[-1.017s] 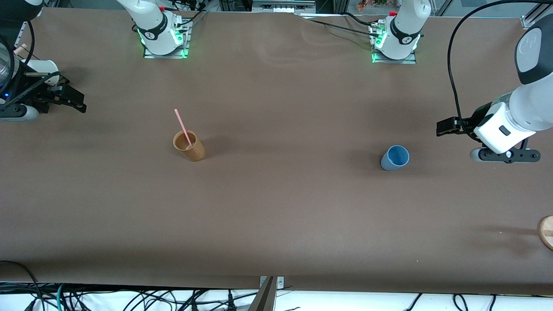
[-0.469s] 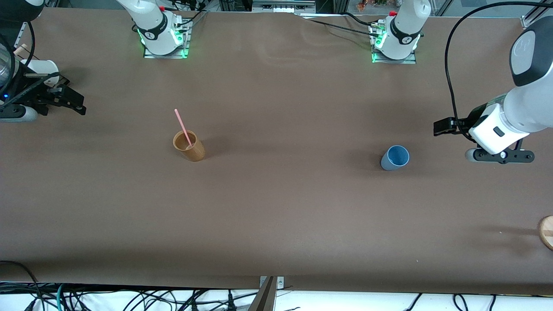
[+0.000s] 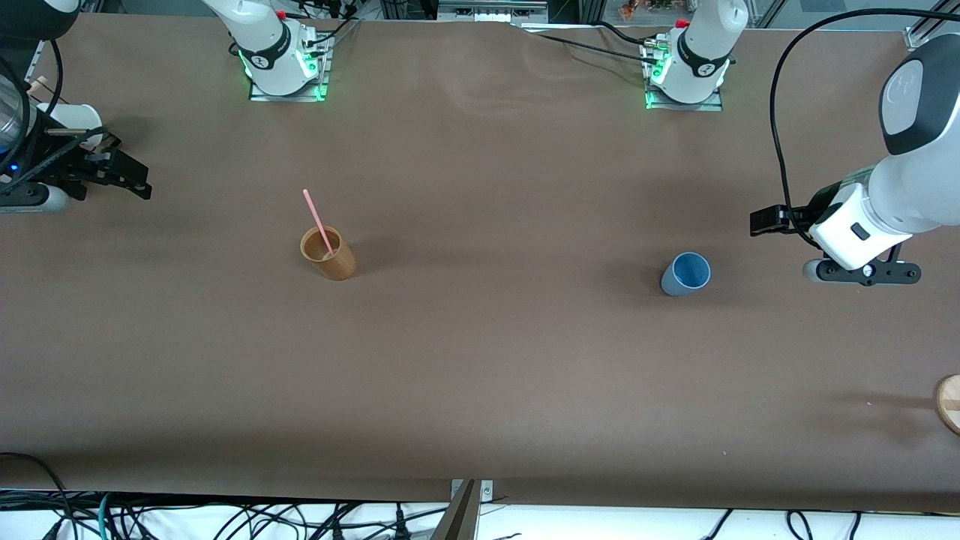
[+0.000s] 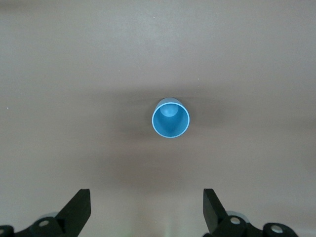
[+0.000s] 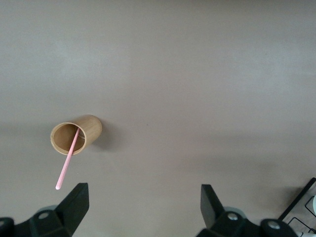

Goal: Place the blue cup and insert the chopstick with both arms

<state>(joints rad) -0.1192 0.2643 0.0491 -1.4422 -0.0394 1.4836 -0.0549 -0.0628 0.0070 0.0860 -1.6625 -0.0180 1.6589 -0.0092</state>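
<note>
Next, I close my left gripper on the blue cup's rim [image 3: 709, 274] [image 4: 159, 133] at the cup's side toward the left arm, with one finger inside the cup.
The blue cup [image 3: 685, 274] stands upright and empty on the brown table, toward the left arm's end. It shows open-mouthed in the left wrist view [image 4: 170, 119]. The pink chopstick [image 3: 316, 220] leans in the tan-brown cup [image 3: 328, 254], toward the right arm's end. Both also show in the right wrist view, the chopstick [image 5: 67, 165] sticking out of the brown cup [image 5: 75, 135]. My left gripper [image 3: 760, 223] is open and empty over the table beside the blue cup; its fingertips [image 4: 79, 207] are apart from the cup. My right gripper [image 3: 139, 180] is open and empty over the table, well away from the brown cup.
A white cup [image 3: 72, 116] stands at the right arm's end of the table, by the right gripper. A round wooden disc [image 3: 949, 403] lies at the table's edge at the left arm's end. Cables hang along the edge nearest the front camera.
The left arm has shifted a little toward the blue cup. The right arm has hardly moved. The cups and the chopstick are where they were.
</note>
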